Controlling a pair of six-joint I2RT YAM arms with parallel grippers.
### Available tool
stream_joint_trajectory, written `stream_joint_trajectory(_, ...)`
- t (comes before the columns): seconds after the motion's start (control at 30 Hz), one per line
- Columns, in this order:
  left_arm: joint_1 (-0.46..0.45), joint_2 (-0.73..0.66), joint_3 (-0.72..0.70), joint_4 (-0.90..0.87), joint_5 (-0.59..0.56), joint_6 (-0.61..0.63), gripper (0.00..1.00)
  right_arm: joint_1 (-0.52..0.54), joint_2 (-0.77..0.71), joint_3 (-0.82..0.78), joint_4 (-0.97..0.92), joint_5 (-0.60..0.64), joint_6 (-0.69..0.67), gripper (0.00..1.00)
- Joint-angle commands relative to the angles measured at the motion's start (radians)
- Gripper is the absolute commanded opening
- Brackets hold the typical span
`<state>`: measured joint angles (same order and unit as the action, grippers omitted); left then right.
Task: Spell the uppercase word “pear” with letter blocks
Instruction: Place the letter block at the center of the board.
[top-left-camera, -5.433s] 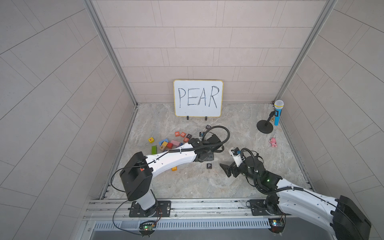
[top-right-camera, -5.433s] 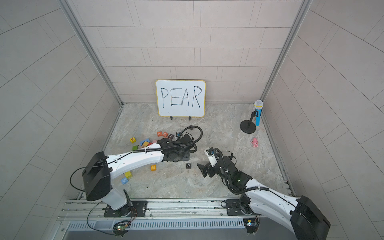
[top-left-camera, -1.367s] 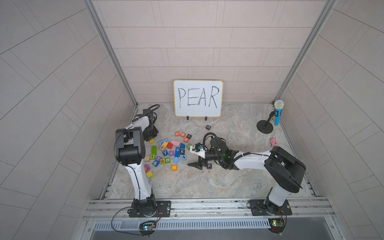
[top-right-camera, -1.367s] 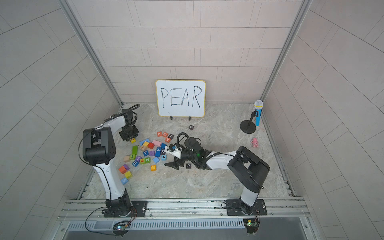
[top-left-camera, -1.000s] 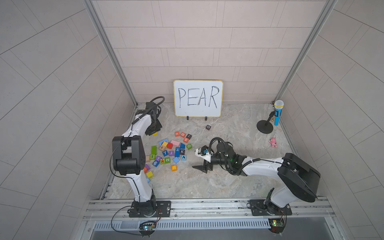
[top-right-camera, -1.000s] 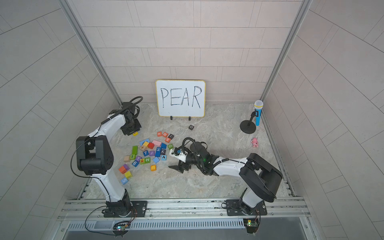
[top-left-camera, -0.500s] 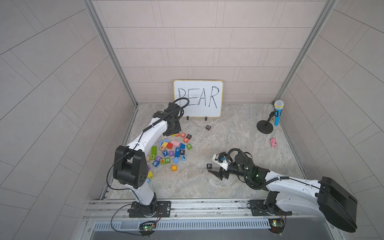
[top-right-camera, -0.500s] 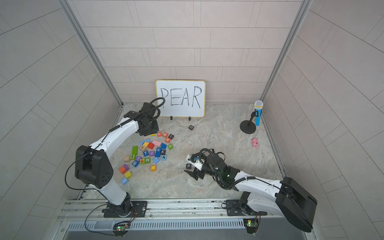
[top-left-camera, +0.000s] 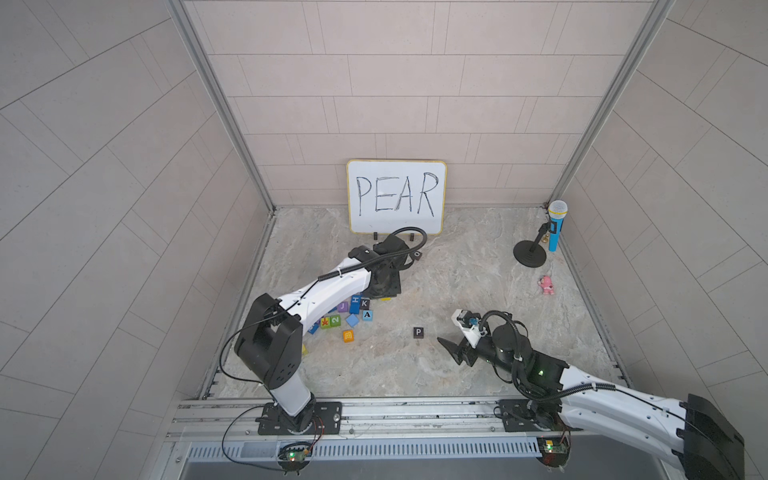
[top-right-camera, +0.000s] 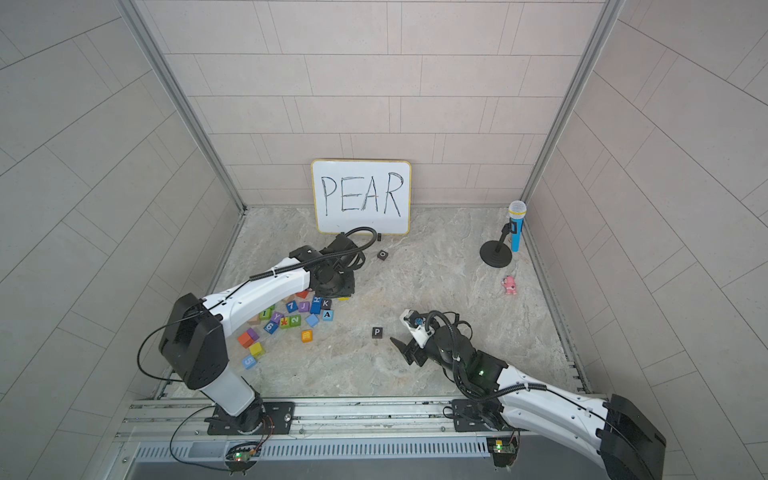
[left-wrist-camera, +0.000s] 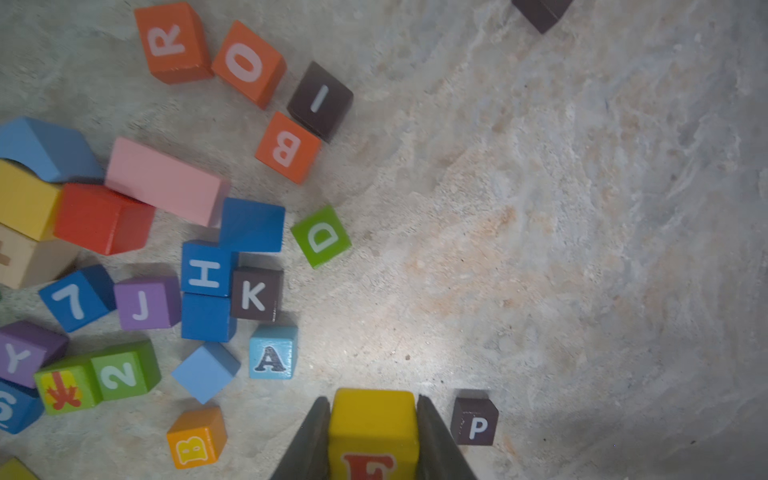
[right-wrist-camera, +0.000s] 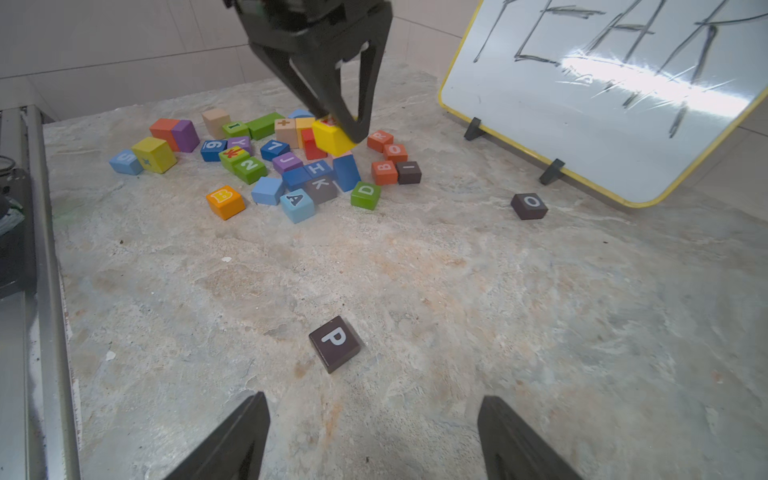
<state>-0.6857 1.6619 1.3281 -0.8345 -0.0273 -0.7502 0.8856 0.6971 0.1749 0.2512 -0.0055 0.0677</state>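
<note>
Next, I let go of the yellow E block, now lifted above the cube pile's edge, with my left gripper close beside the black P block, toward my right gripper (top-left-camera: 432, 333) (left-wrist-camera: 536, 421).
My left gripper (left-wrist-camera: 372, 440) is shut on the yellow E block (left-wrist-camera: 372, 428) and holds it above the right edge of the cube pile; the right wrist view shows that block (right-wrist-camera: 332, 136) lifted between the dark fingers. The black P block (top-left-camera: 418, 332) (top-right-camera: 377, 332) lies alone on the stone floor, letter up. The light blue A block (left-wrist-camera: 273, 352) (top-right-camera: 327, 314) sits at the pile's near edge. The orange-red R block (left-wrist-camera: 172, 41) (right-wrist-camera: 379, 139) lies at the pile's far side. My right gripper (right-wrist-camera: 374, 401) (top-left-camera: 451, 349) stands open, empty, a short way right of P (right-wrist-camera: 334, 343).
A pile of other coloured cubes (top-right-camera: 286, 316) spreads front left of the left gripper. A black O cube (top-left-camera: 417, 254) lies by the whiteboard (top-left-camera: 397, 197). A microphone on a stand (top-left-camera: 555, 224) and a pink toy (top-left-camera: 546, 285) stand at the back right.
The left arm has swung from the back left corner toward the middle, carrying the yellow block. The right gripper has drawn back from the P block toward the front right.
</note>
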Motion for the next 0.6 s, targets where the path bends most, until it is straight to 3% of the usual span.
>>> stream_joint_trajectory(0.0,-0.066,0.017,-0.007,0.034,0.005,-0.063,0.12,0.006,-0.064,-0.020,-0.086,0.110,0.039,0.83)
stream_joint_trajectory(0.33,-0.265,0.134,0.003,0.143,0.024,-0.144,0.11,0.006,-0.199,-0.109,-0.064,0.308,0.113,0.84)
stream_joint_trajectory(0.57,-0.341,0.200,0.023,0.196,0.018,-0.189,0.11,0.006,-0.411,-0.157,-0.150,0.402,0.151,0.84)
